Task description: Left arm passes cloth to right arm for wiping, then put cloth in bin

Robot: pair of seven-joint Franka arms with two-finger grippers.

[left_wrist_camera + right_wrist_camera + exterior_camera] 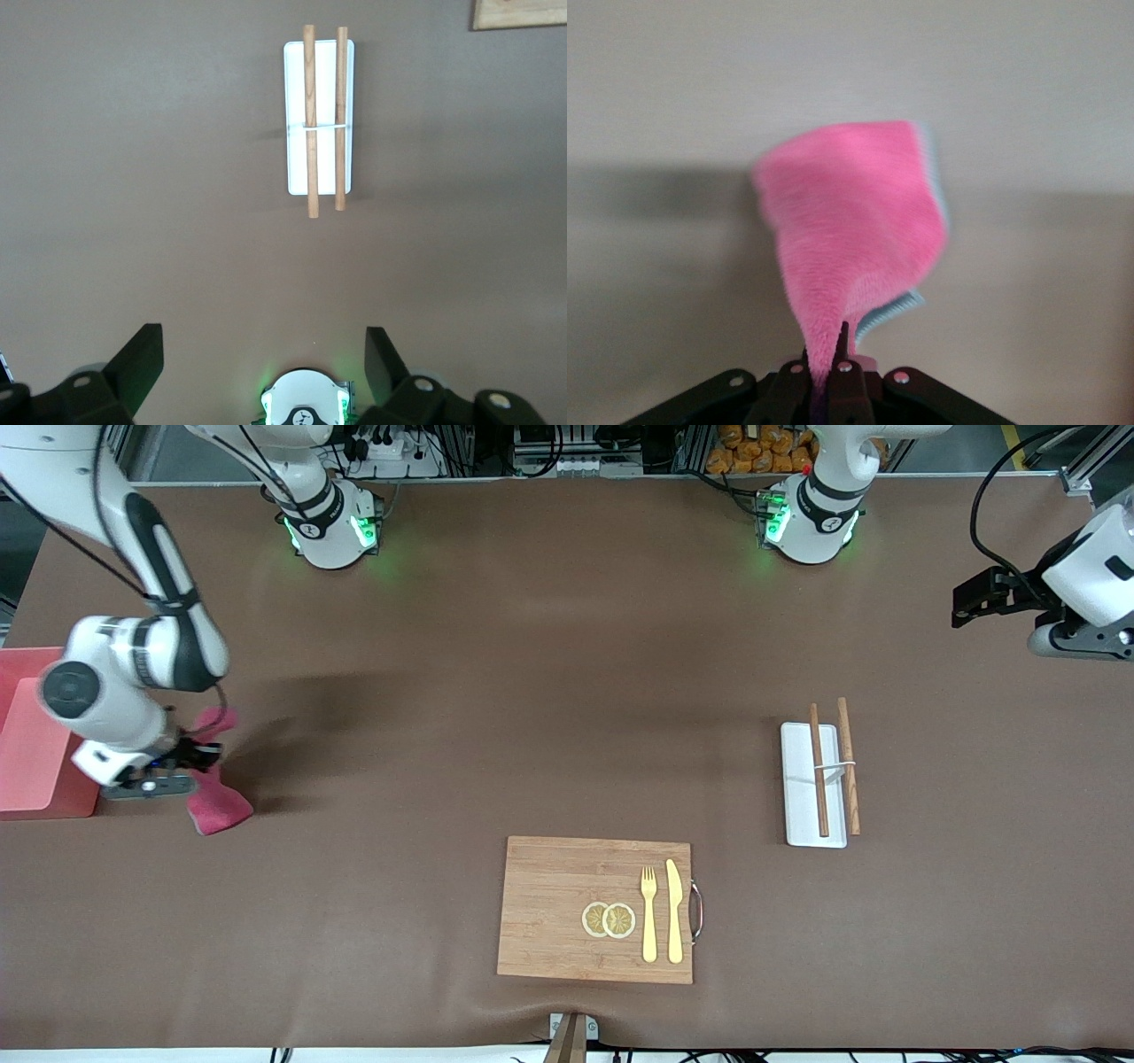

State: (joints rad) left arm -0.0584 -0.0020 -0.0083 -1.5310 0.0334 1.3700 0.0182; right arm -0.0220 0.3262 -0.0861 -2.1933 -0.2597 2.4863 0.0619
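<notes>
The robot's right gripper will release the pink-red cloth inside the salmon-pink bin [50, 735], close to the side of the bin that faces the wooden board.
My right gripper [190, 760] is shut on the pink-red cloth [215, 797] and holds it over the table beside the bin [35, 746] at the right arm's end. In the right wrist view the cloth [850, 230] hangs from the shut gripper [828, 354], with a pale blue edge showing. The bin is a salmon-pink box, partly hidden by the right arm. My left gripper [970, 598] is open and empty, raised over the left arm's end of the table; its fingers [137, 363] show wide apart in the left wrist view.
A wooden board [595, 908] with lemon slices [609, 919], a fork [648, 912] and a knife [674, 911] lies near the front camera. A flat white tray [812, 784] with two wooden sticks [833, 766] lies toward the left arm's end; it also shows in the left wrist view [319, 115].
</notes>
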